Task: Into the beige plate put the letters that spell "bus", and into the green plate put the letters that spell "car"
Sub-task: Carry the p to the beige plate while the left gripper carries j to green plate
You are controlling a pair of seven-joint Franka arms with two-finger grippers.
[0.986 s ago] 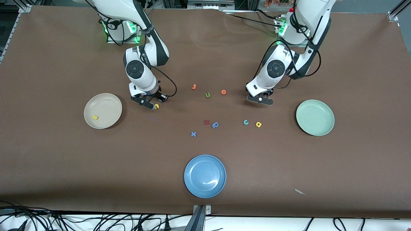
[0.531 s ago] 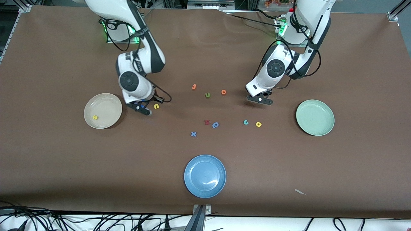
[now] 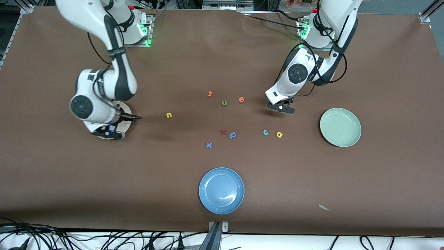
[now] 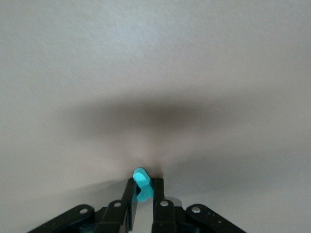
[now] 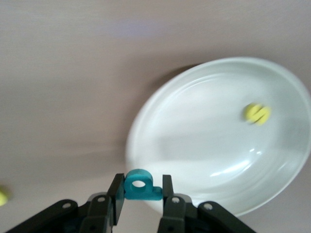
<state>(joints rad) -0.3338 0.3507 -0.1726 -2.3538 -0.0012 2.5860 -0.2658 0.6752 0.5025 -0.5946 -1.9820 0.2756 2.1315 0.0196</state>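
Note:
The robot's left gripper will release the teal r, now held low at the table, in the empty green plate (image 3: 344,123), near the middle of the plate.
My right gripper (image 3: 108,133) (image 5: 141,183) hangs over the beige plate (image 3: 126,111) (image 5: 204,145), shut on the teal b (image 5: 142,187). The yellow s (image 5: 256,113) lies in that plate; the arm hides it in the front view. The yellow u (image 3: 169,115) lies on the table beside the plate, toward the table's middle. My left gripper (image 3: 281,109) (image 4: 144,184) sits low at the table, shut on the small teal r (image 4: 142,183). The teal c (image 3: 265,132) and yellow a (image 3: 279,134) lie nearer the front camera than it. The green plate (image 3: 340,127) holds nothing.
A blue plate (image 3: 221,190) sits near the front edge. Mid-table lie a green u (image 3: 224,102), two orange letters (image 3: 209,93) (image 3: 241,100), a red letter (image 3: 223,132), a blue p (image 3: 232,135) and a blue x (image 3: 208,145).
The right arm has swung from beside the yellow u to over the beige plate, carrying the teal b. The left gripper has closed on the teal r without moving away.

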